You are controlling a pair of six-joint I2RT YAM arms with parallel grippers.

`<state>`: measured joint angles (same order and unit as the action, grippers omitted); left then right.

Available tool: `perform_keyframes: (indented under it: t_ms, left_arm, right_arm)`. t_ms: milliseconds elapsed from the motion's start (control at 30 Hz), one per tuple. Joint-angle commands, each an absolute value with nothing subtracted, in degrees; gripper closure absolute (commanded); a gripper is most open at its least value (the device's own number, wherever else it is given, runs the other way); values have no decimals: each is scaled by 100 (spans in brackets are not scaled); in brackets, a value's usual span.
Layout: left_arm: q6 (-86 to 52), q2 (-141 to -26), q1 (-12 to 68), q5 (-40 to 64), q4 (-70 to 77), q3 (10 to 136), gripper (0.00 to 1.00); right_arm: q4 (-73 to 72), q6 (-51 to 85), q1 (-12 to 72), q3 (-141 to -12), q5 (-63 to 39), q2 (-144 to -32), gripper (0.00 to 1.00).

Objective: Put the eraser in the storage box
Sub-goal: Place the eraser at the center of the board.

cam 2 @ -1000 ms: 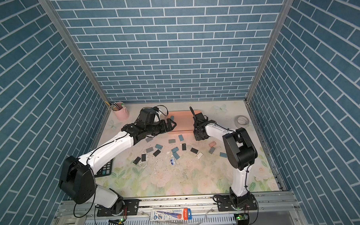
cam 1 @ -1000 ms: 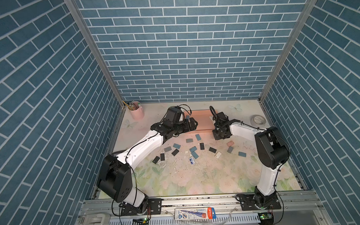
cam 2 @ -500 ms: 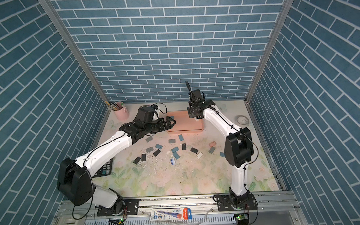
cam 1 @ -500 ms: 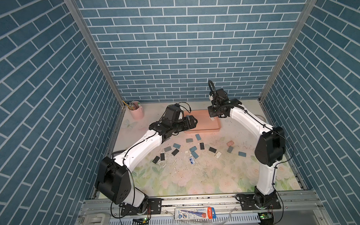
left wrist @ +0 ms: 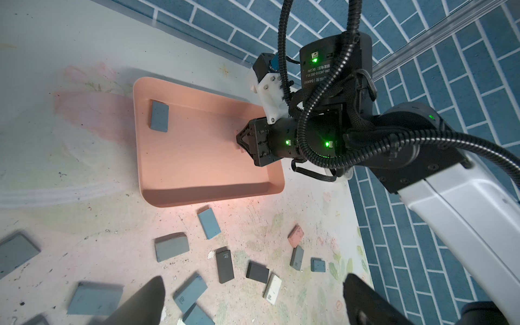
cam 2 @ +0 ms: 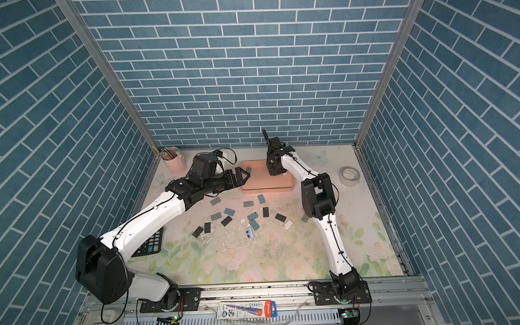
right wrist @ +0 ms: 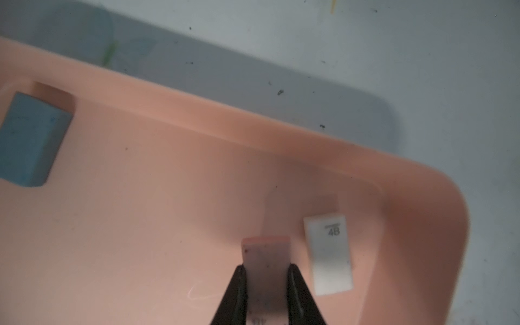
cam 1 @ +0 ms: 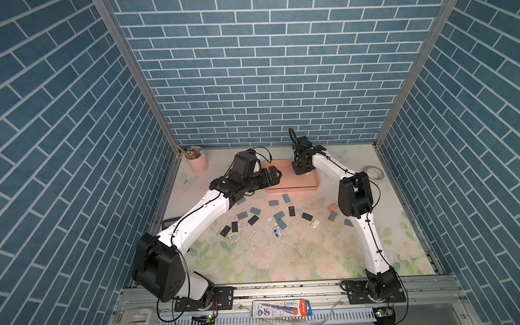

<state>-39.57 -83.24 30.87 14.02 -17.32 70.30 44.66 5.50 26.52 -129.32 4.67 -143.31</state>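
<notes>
Next, my right gripper releases the pale pink eraser on the bottom of the box, close beside the white eraser [cam 1: 301, 172] [right wrist: 278, 246]. The pink eraser is now held low over the box.
The salmon-pink storage box [cam 1: 292, 184] [cam 2: 265, 183] lies at the back middle of the table. My right gripper [right wrist: 266, 271] [cam 1: 299, 170] hangs low over its right half, shut on a pale pink eraser [right wrist: 266, 253] that juts out past the fingertips. A white eraser [right wrist: 329, 256] lies in the box just beside it, and a blue one [right wrist: 28, 140] [left wrist: 159, 116] in the far left corner. My left gripper [left wrist: 253, 284] [cam 1: 275, 176] is open and empty at the box's left edge, above the table.
Several loose erasers [cam 1: 280, 216] in blue, grey, black and white are scattered in front of the box, with a pink one [cam 1: 332, 207] at the right. A pink pencil cup [cam 1: 197, 161] stands back left, a tape roll [cam 1: 374, 172] right, a calculator [cam 2: 150, 243] left.
My right arm lifted the pink eraser from the table in front of the box, swung it over the box and has come down towards the box's floor. The left arm has barely moved.
</notes>
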Motion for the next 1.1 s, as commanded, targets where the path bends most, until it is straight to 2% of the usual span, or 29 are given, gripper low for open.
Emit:
perform_keyframes:
  t_ms: [0,700,1067]
  left_arm:
    - [-3842,-8407,3048,1384,-1859,6987,1]
    - [-3832,-8472,3024,1332,-1951,7033,0]
    - [-3773,-8613,3009,1344,-2089,7115,0]
  right_arm:
    - [4712,345,2584,-13175,413,-14476,85]
    - [4675,342,2566,-13325,240,-14677,79]
    - [4790,330,2572,-13485,219,-14764,60]
